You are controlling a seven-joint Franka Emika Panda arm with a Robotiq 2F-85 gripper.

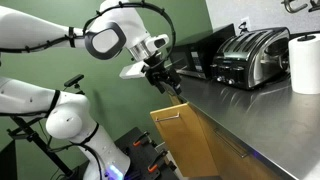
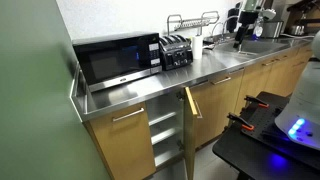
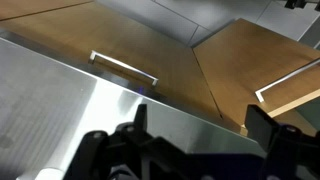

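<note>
The robot's gripper needs to next move toward the open cabinet door's metal bar handle (image 1: 168,117) (image 3: 287,81), under the front edge of the counter, and close on the way.
My gripper (image 1: 170,88) hangs open just above the front edge of a stainless steel counter (image 1: 250,110), with nothing between its fingers. In the wrist view the gripper (image 3: 200,125) looks at a slant over the counter's edge at the cabinet fronts, one dark fingertip (image 3: 140,120) on each side. Below the edge are wooden cabinet fronts: a closed one with a metal bar handle (image 3: 125,68) and an open cabinet door (image 3: 255,60) swung outward. That open door (image 1: 185,140) stands off to the right of the gripper in the wrist view.
A chrome toaster (image 1: 248,55) and a paper towel roll (image 1: 305,60) stand on the counter. A microwave (image 2: 118,58), the toaster (image 2: 176,50) and a dish rack (image 2: 195,22) line the back wall. The robot's white base (image 1: 70,125) stands in front of the cabinets.
</note>
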